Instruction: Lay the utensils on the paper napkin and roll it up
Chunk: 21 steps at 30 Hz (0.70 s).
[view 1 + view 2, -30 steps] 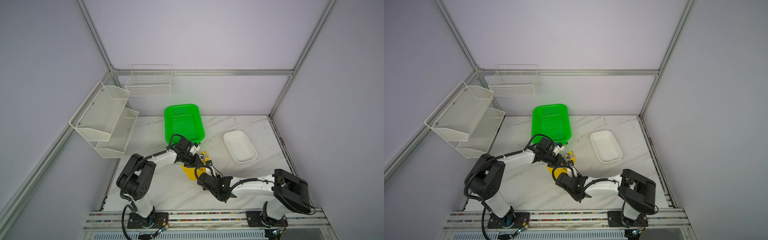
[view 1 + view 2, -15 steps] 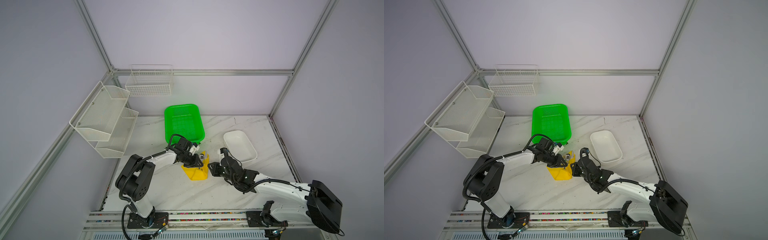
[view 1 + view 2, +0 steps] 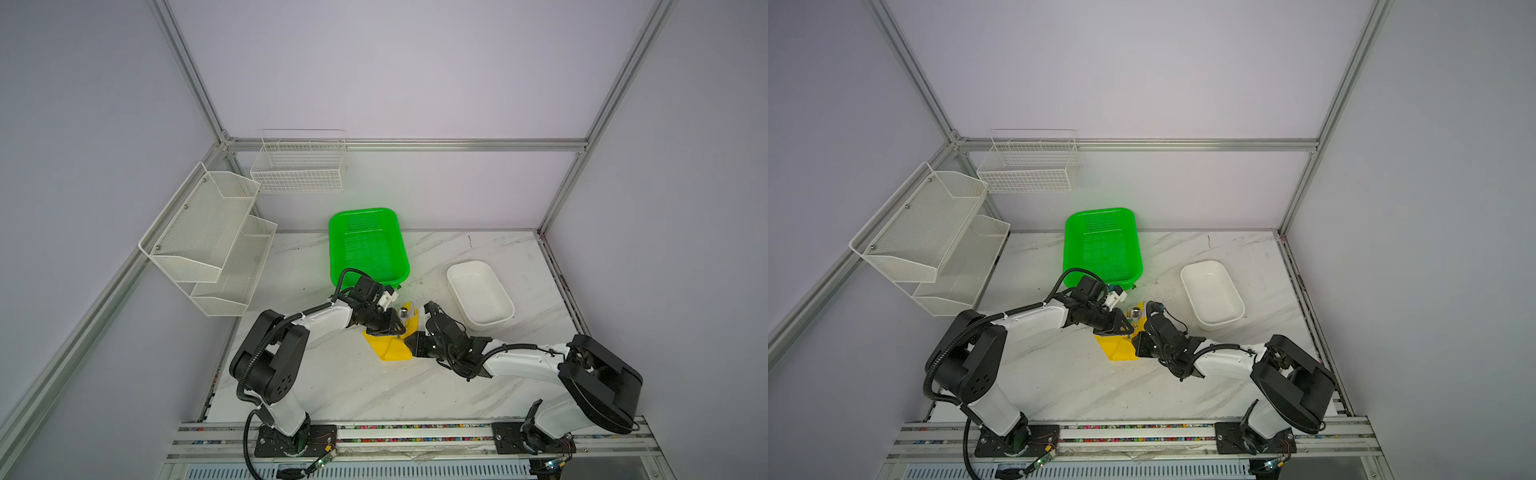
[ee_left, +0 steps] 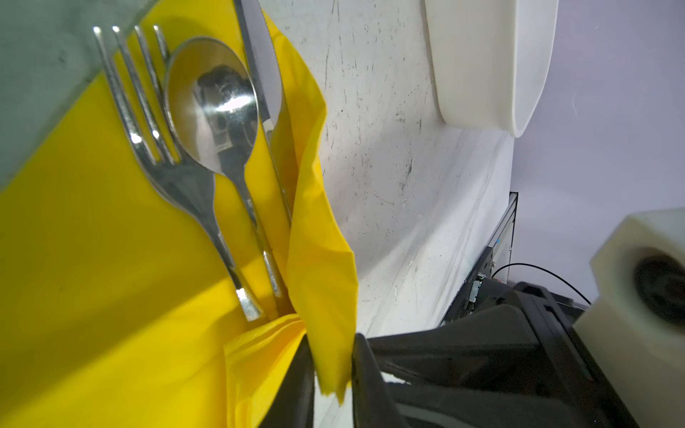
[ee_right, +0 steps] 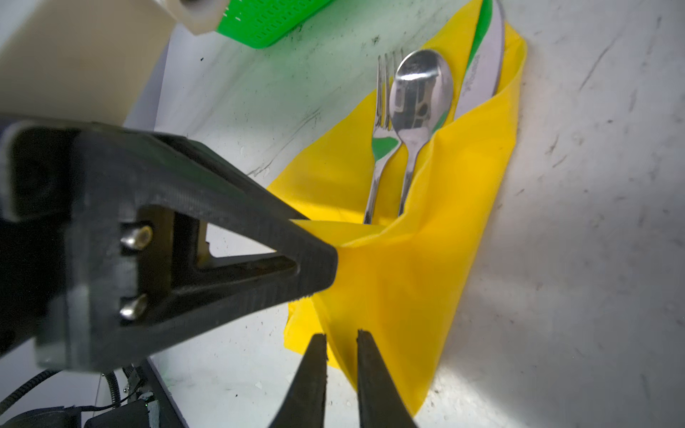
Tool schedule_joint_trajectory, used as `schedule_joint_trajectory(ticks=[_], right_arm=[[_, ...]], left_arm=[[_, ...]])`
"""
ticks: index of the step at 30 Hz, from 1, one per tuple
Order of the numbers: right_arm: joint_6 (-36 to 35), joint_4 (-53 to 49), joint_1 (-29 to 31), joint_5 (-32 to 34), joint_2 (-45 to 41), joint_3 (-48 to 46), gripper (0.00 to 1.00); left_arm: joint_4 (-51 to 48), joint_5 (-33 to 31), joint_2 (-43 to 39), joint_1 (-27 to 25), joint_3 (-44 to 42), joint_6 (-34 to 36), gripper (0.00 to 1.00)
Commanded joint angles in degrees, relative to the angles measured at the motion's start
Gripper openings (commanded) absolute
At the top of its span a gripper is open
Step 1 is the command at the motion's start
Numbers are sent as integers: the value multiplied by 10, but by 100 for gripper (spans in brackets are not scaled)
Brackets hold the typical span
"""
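Note:
Next, my left gripper takes the flap's edge (image 5: 338, 314) below the utensils' handles and pulls it over the utensils, because the napkin's raised flap is bunched up beside the spoon.
The yellow paper napkin (image 3: 390, 350) (image 3: 1119, 350) lies partly folded on the marble table, between the two arms. The utensils rest on it side by side: fork (image 4: 148, 140) (image 5: 383, 122), spoon (image 4: 215, 107) (image 5: 420, 89) and knife (image 4: 263, 74) (image 5: 485, 66). Their handles are tucked under a folded flap of the napkin (image 5: 407, 278). My left gripper (image 4: 331, 367) (image 3: 397, 330) is shut on a raised flap of the napkin (image 4: 318, 266). My right gripper (image 5: 341, 335) (image 3: 411, 343) is closed down on the napkin's near edge, on its right side.
A green basket (image 3: 365, 245) (image 3: 1100, 245) stands just behind the napkin. A white tray (image 3: 480, 293) (image 3: 1212, 293) sits to the right of it. Two white wire racks (image 3: 208, 237) (image 3: 299, 162) hang on the left and back walls.
My right arm swung out from in front of the napkin to its right side, and its jaws closed at the near edge. The left gripper kept its hold and place.

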Motion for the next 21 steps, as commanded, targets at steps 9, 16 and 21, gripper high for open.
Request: schedule_joint_trajectory(ticks=[9,16,21], right_arm=[[-48,34,-3,-87,49,26,14],[-48,43,-2,-86,51,25,16],[-45,46,-3,-83,47,23,17]], left_arm=[[12,-19,-50,10,-26,-25,47],[-2,-17,-33,11,-9,-16,52],[-12,-10,-28,11,-9,3,51]])
